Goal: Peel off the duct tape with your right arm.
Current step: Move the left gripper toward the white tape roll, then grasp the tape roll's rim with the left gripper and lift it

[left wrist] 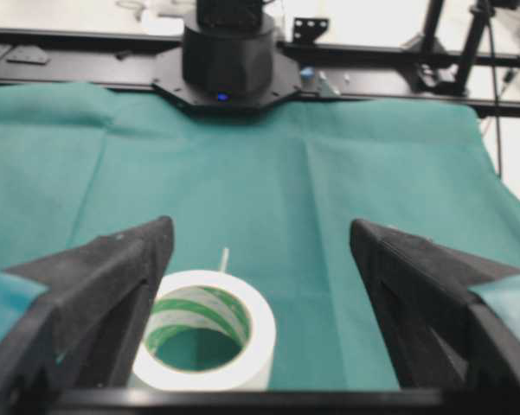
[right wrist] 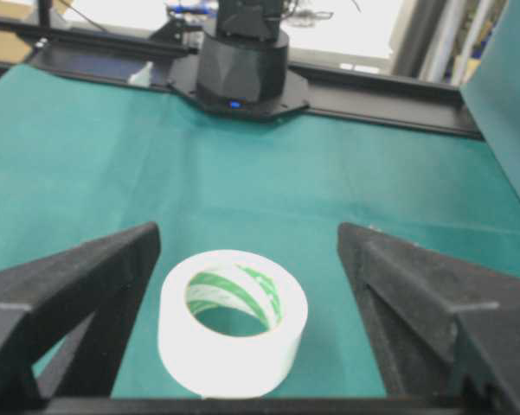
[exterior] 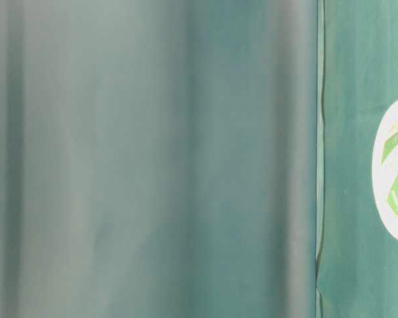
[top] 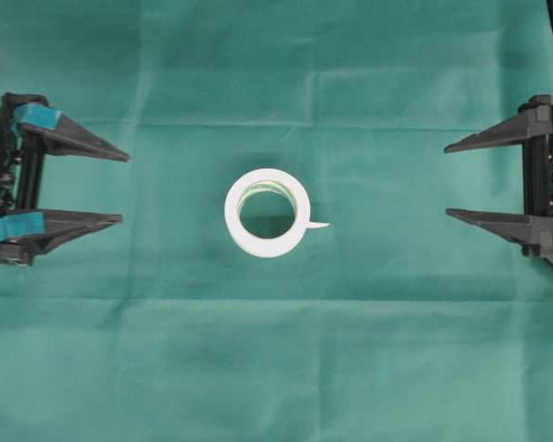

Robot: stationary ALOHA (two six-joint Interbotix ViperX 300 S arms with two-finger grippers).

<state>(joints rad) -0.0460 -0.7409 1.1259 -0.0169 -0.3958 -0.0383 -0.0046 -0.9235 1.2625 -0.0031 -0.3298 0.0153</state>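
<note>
My left gripper will close on the near side of the duct tape (top: 263, 248) (left wrist: 261, 335), one finger inside its hole, to steady it while my right gripper peels.
The duct tape (top: 268, 213) is a white roll with a green-printed core, lying flat in the middle of the green cloth. A short loose strip end (top: 317, 225) sticks out on its right side. My left gripper (top: 125, 188) sits at the left edge, open, well clear of the roll. At the right edge my right gripper (top: 446, 179) is open too, empty, pointing at the roll. The left wrist view has the duct tape (left wrist: 204, 342) ahead between its fingers; the right wrist view shows the duct tape (right wrist: 234, 324) the same way. The table-level view catches only part of the duct tape (exterior: 396, 169).
A green cloth (top: 276, 368) covers the whole work surface, with fold creases. Each wrist view shows the opposite arm's black base (left wrist: 227, 65) (right wrist: 242, 73) at the far edge of the cloth. The table-level view is mostly blurred green cloth (exterior: 152, 159).
</note>
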